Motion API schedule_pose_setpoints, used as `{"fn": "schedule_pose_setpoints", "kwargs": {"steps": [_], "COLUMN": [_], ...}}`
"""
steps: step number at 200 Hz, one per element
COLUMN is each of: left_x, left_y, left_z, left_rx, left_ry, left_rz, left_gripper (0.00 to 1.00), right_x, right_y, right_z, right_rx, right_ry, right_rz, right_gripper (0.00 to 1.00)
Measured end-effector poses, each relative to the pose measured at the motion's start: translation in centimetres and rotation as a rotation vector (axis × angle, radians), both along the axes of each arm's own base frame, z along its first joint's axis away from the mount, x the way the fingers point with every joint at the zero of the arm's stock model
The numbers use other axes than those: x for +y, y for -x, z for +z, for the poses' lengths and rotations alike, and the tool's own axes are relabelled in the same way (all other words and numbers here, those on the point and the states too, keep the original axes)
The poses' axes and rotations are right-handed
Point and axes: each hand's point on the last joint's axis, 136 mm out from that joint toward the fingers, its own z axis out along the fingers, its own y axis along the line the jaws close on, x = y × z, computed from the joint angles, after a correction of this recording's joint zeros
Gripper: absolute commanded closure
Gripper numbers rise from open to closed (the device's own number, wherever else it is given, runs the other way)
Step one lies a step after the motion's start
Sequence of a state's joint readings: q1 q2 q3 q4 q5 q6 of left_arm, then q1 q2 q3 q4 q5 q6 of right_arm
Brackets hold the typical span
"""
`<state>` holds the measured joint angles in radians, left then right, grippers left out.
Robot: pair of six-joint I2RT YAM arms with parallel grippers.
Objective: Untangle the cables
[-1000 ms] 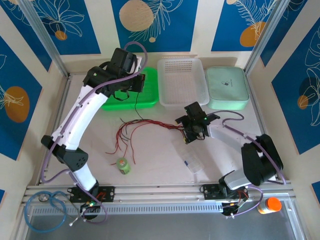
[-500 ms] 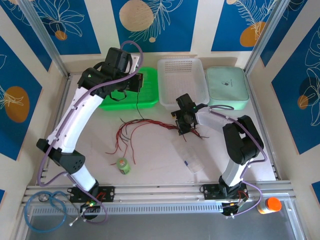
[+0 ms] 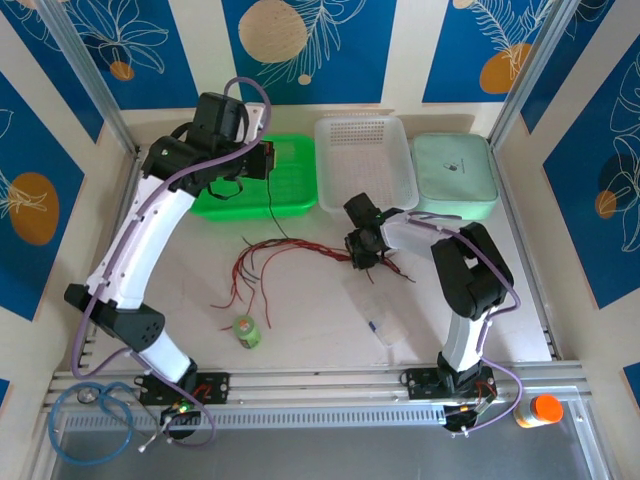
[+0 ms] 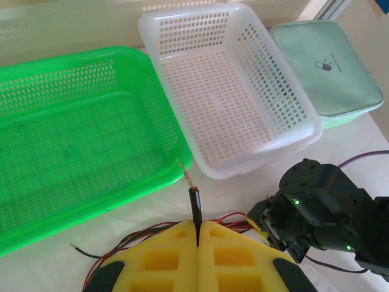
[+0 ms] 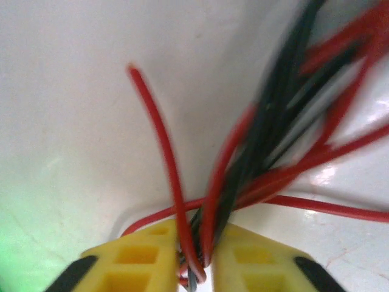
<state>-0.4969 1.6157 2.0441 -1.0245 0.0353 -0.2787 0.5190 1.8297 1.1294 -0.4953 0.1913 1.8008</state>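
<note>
My right gripper pinches the bundle near its loose ends and my left gripper holds one black tip. Both should open and grip the bundle's middle (image 3: 316, 247).
The cables (image 3: 268, 262) are thin red and black strands spread across the table's middle, gathering into a bundle at the right. My right gripper (image 3: 358, 254) is low on the table, shut on that bundle; in the right wrist view several red and black cables (image 5: 267, 140) are pinched between its yellow fingers (image 5: 197, 243). My left gripper (image 3: 266, 168) hangs above the front edge of the green basket (image 3: 290, 200), shut on one black cable (image 4: 195, 205) whose bare copper tip sticks up past the fingertips (image 4: 198, 226). That strand hangs down toward the others.
A white basket (image 3: 330, 190) and a mint case (image 3: 455, 176) stand beside the green basket along the back. A small green bottle (image 3: 246, 331) and a clear plastic box (image 3: 380, 312) lie near the front. An orange bottle (image 3: 541, 409) sits off the table at the right.
My right gripper has moved left to the end of the bundle and shut on it. The left arm has drifted slightly left and back, holding the black cable.
</note>
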Motion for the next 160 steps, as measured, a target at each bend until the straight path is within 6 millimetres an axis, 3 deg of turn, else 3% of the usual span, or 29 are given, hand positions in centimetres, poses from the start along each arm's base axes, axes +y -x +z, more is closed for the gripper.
{"fn": "schedule_pose_setpoints", "kwargs": {"steps": [35, 99, 134, 160], "left_x": [1.4, 5.6, 8.4, 9.3], "left_y": [-0.2, -1.5, -1.1, -0.2], "left_z": [1.1, 2.6, 3.5, 3.8], "left_rx": [-0.026, -0.079, -0.106, -0.106], "left_ry": [0.021, 0.002, -0.035, -0.045], "left_rz": [0.029, 0.145, 0.216, 0.238], "left_gripper": [1.00, 1.00, 1.00, 1.00], "right_x": [-1.1, -2.8, -4.0, -5.2], "right_y": [-0.5, -0.9, -0.6, -0.3], "right_z": [0.0, -0.2, -0.3, -0.2], "right_rx": [0.000, 0.003, -0.003, -0.004], "right_ry": [0.017, 0.028, 0.030, 0.043], "right_rz": [-0.025, -0.070, -0.095, -0.123], "right_gripper": [1.00, 1.00, 0.93, 0.86]}}
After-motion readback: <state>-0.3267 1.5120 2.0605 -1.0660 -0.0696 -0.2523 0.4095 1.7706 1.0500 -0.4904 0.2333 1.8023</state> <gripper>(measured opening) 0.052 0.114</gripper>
